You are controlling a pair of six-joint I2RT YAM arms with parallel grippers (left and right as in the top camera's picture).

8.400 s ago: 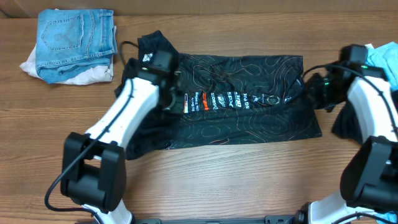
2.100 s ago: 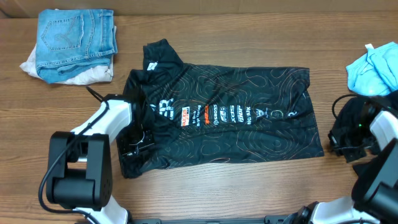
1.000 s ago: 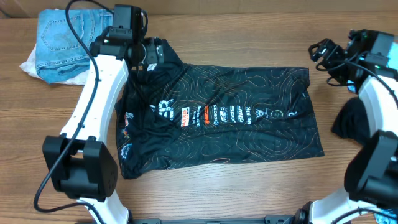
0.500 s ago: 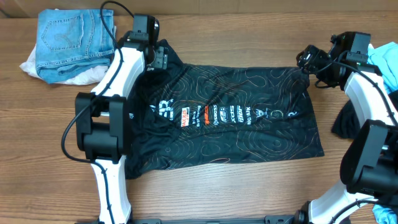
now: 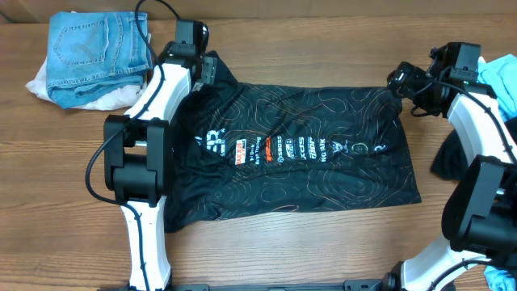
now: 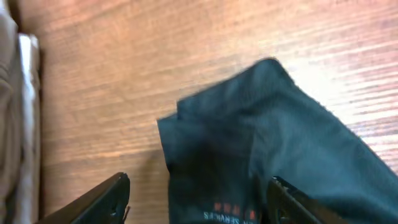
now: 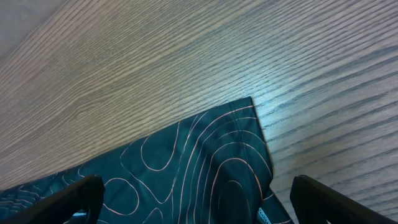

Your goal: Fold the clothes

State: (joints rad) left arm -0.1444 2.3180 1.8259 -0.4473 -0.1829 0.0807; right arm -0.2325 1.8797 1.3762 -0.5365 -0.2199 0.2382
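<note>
My right gripper is going to close on the black jersey's far corner [image 5: 393, 90] [image 7: 241, 112], the one nearest the light blue garment.
The clothes are chiefly a black jersey [image 5: 299, 153] with tan contour lines and a row of logos, spread flat across the middle of the table. My left gripper [image 5: 208, 69] hovers over its far-left sleeve [image 6: 249, 143]. Its jaws stand open on either side of the sleeve's end, left gripper [image 6: 199, 210], fingers [image 6: 106, 198] apart from the cloth. My right gripper [image 5: 401, 82] is at the jersey's far-right corner [image 7: 239, 134], also open, right gripper [image 7: 199, 202] straddling that corner without holding it.
Folded blue jeans [image 5: 97, 44] lie on a white cloth [image 5: 40, 82] at the far left, close behind my left arm. A light blue garment [image 5: 494, 77] and a plain black piece [image 5: 452, 158] lie at the right edge.
Over the last second my left gripper slid right onto the sleeve and its jaws narrowed a little. My right gripper came down and left to the jersey's far corner.
</note>
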